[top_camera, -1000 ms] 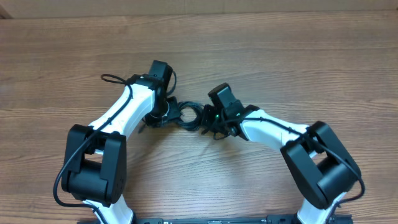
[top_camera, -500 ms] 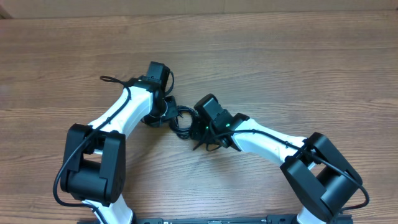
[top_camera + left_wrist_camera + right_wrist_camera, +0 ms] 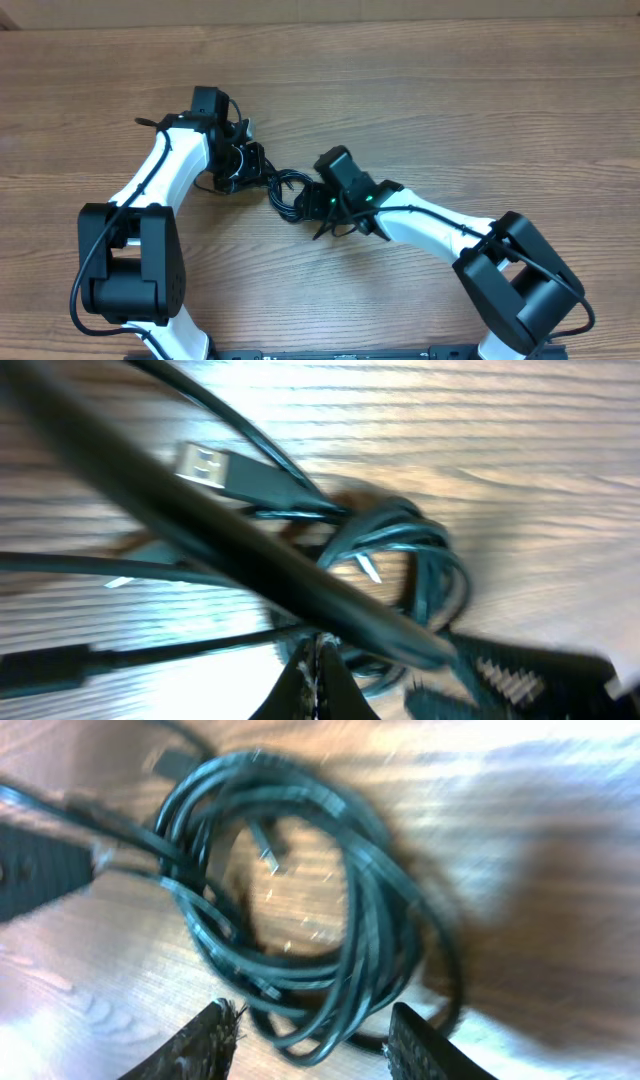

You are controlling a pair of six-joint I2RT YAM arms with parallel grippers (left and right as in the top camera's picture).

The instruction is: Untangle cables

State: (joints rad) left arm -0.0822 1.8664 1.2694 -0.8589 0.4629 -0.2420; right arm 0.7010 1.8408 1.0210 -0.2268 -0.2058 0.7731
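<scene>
Just a thin piece of cable beside the coil is in my left gripper, so it should grab the bundled cable loops (image 3: pixel 350 538) and hold them while my right gripper pulls a cable.
The cables (image 3: pixel 285 190) lie as a black tangled coil on the wooden table (image 3: pixel 450 90) between the two arms. My left gripper (image 3: pixel 260 176) is at the coil's left edge, and in the left wrist view its fingers (image 3: pixel 316 678) are pressed together on a thin strand (image 3: pixel 200 648) that runs off taut to the left. A silvery USB plug (image 3: pixel 205 460) lies just beyond. My right gripper (image 3: pixel 302 200) hovers over the coil's right side. It is open (image 3: pixel 315 1040), with the near loops of the coil (image 3: pixel 330 920) between its fingertips.
The table's far edge (image 3: pixel 320 22) runs along the top of the overhead view. The two grippers are close together over the coil. The right gripper's ribbed pad (image 3: pixel 510 680) shows in the left wrist view.
My left gripper has shut on a strand and moved a little left and up. My right gripper has shifted left over the coil and opened.
</scene>
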